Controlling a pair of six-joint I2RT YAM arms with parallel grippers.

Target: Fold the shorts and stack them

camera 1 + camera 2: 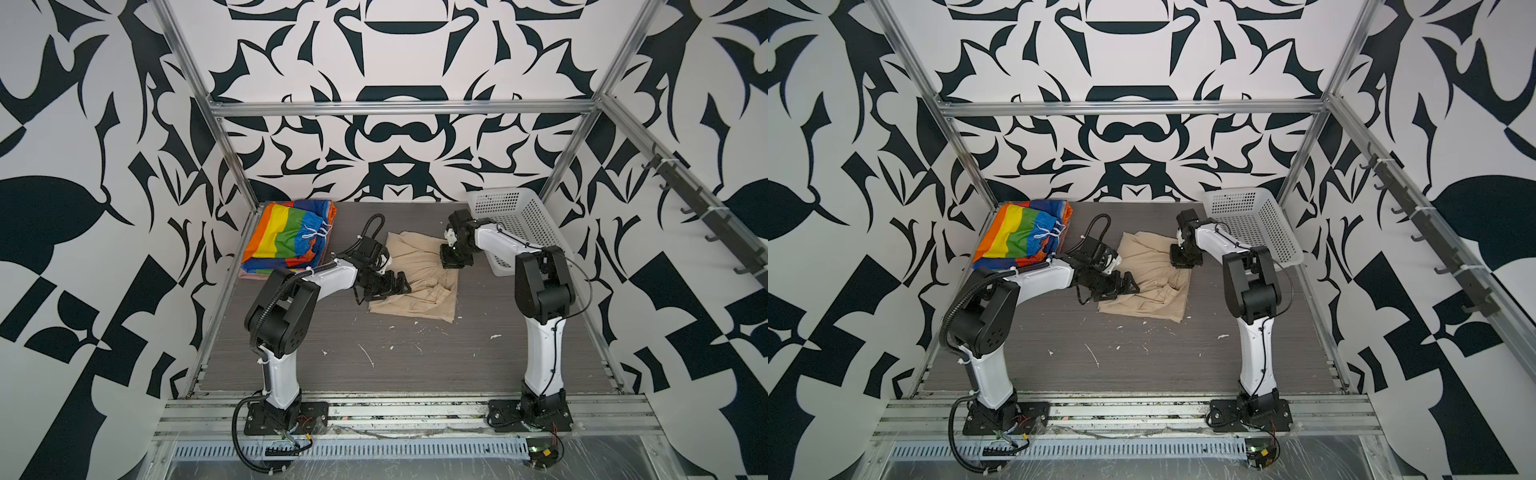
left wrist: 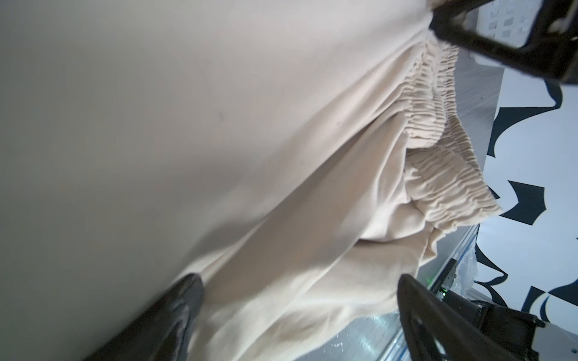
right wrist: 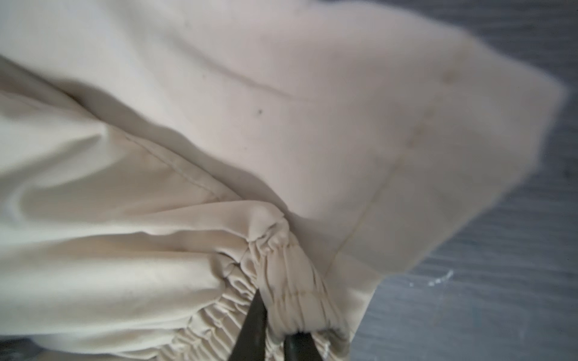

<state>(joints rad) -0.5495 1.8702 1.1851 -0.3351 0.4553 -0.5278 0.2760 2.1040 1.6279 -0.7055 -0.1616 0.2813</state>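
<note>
My right gripper is holding the shorts' waistband bunched up at its far end, so I should open it and take the waistband nearer its middle [image 3: 207, 322].
The beige shorts [image 1: 419, 291] [image 1: 1154, 286] lie crumpled mid-table in both top views. My left gripper [image 1: 395, 286] [image 2: 297, 312] hovers open over their left side, with cloth lying between its spread fingers [image 2: 178, 309]. My right gripper [image 1: 453, 259] [image 3: 278, 334] is shut on the gathered waistband [image 3: 281, 268] at the shorts' far right corner. The rainbow-striped shorts [image 1: 286, 237] [image 1: 1021, 237] sit folded at the back left, on top of the salmon-pink shorts [image 1: 255, 273], of which only an edge shows.
A white perforated basket [image 1: 519, 224] [image 1: 1254, 220] stands at the back right, close behind the right arm. Metal frame posts border the table on both sides. Small white specks dot the grey tabletop [image 1: 374, 353] in front.
</note>
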